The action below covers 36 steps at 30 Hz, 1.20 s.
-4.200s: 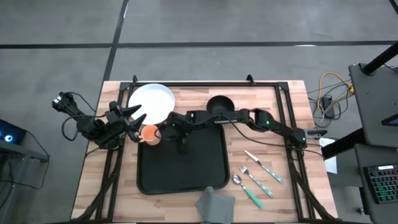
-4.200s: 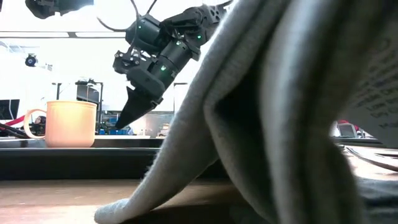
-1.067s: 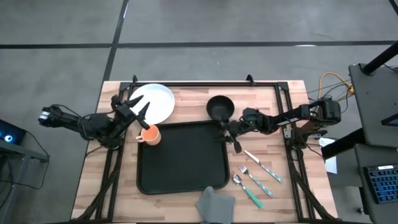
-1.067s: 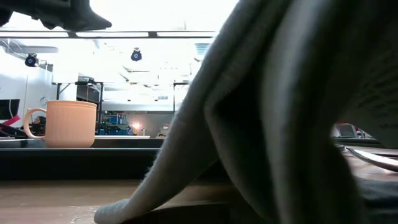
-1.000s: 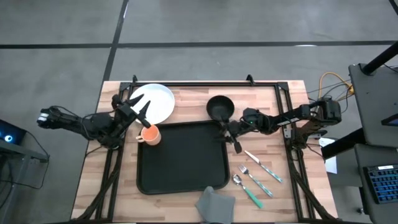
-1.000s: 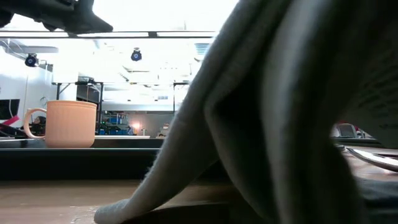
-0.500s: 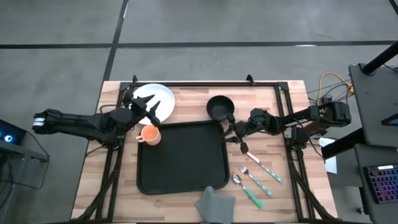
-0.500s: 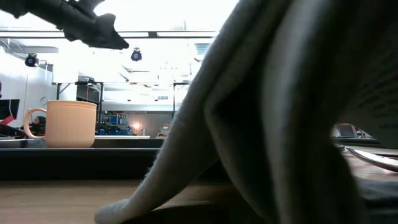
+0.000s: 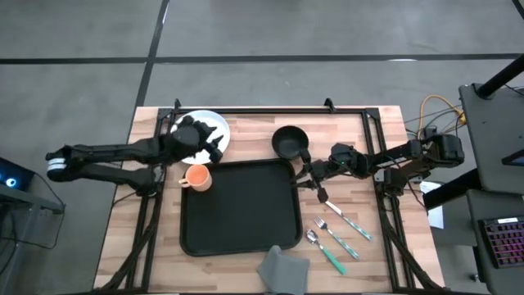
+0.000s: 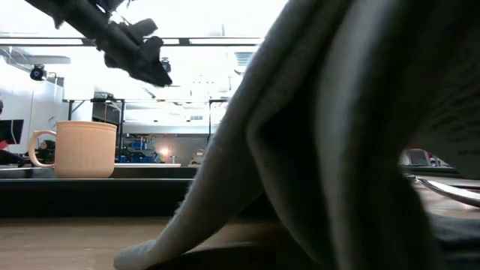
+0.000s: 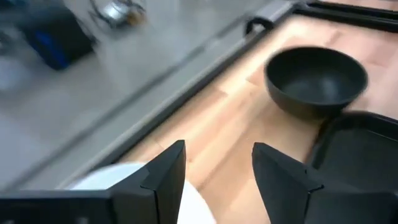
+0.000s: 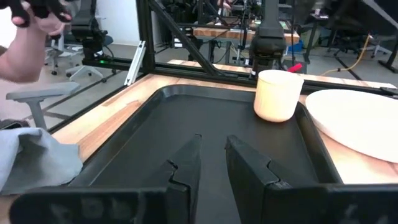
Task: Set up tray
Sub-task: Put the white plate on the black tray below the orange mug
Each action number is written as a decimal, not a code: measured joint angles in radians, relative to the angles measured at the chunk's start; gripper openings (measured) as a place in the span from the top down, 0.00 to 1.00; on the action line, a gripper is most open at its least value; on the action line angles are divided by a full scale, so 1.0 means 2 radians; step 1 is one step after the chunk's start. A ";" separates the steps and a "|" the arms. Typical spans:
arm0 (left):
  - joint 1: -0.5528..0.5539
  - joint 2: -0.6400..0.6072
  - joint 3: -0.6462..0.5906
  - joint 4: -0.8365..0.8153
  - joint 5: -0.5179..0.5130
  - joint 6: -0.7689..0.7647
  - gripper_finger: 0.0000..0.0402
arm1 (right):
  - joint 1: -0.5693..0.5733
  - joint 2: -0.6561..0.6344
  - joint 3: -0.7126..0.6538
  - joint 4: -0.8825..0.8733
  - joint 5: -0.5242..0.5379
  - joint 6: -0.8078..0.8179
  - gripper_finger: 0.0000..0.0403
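Note:
Next, my left gripper will grab the white plate by the plate's rim (image 9: 224,150), on the side facing the black tray's far edge.
The black tray (image 9: 237,215) lies in the middle of the table, and an orange cup (image 9: 196,177) stands in its far left corner. My left gripper (image 9: 214,144) is open and hovers over the white plate (image 9: 211,120). In the low view it (image 10: 159,73) is well above the cup (image 10: 79,148). Its wrist view shows the gripper (image 11: 217,168) with the plate (image 11: 106,179) below it. My right gripper (image 9: 301,179) is at the tray's right rim near the far corner. It (image 12: 212,149) points across the tray (image 12: 155,130), its fingers a narrow gap apart.
A black bowl (image 9: 288,142) sits just beyond the tray's far right corner. A knife (image 9: 348,217), fork (image 9: 336,238) and spoon (image 9: 315,239) lie right of the tray. A grey napkin (image 9: 282,270) sits at the near edge and fills the low view. A person's arm (image 12: 25,37) shows beyond the table.
My left arm has stretched out toward the table's right and far edge. Its gripper went from beside the cup to over the white plate, staying open. In the low view it has come in from the upper left. My right gripper drew back only a little toward the right edge, staying at the tray's right rim.

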 joint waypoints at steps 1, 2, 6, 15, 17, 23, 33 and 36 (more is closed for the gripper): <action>0.021 0.006 0.000 -0.001 0.031 -0.003 0.57 | 0.001 0.000 -0.001 0.000 0.000 -0.007 0.83; 0.041 0.012 0.001 -0.002 0.063 -0.005 0.57 | 0.003 -0.001 -0.001 0.000 0.000 -0.013 0.83; 0.114 0.037 0.001 -0.017 0.152 -0.017 0.54 | 0.005 -0.002 -0.013 0.039 0.001 -0.035 0.83; 0.159 0.099 0.023 -0.028 0.229 -0.026 0.53 | -0.001 -0.005 -0.095 0.211 0.006 -0.023 0.83; 0.158 0.112 0.035 -0.028 0.229 -0.026 0.53 | -0.013 -0.011 -0.113 0.238 0.007 -0.011 0.83; 0.154 0.136 0.055 -0.027 0.230 -0.024 0.53 | -0.051 -0.074 -0.169 0.248 0.007 0.011 0.83; 0.153 0.137 0.042 -0.028 0.229 -0.021 0.53 | -0.052 -0.221 -0.186 0.097 0.030 0.027 0.83; 0.152 0.137 0.039 -0.028 0.229 -0.025 0.53 | -0.049 -0.251 -0.186 0.064 0.034 0.034 0.83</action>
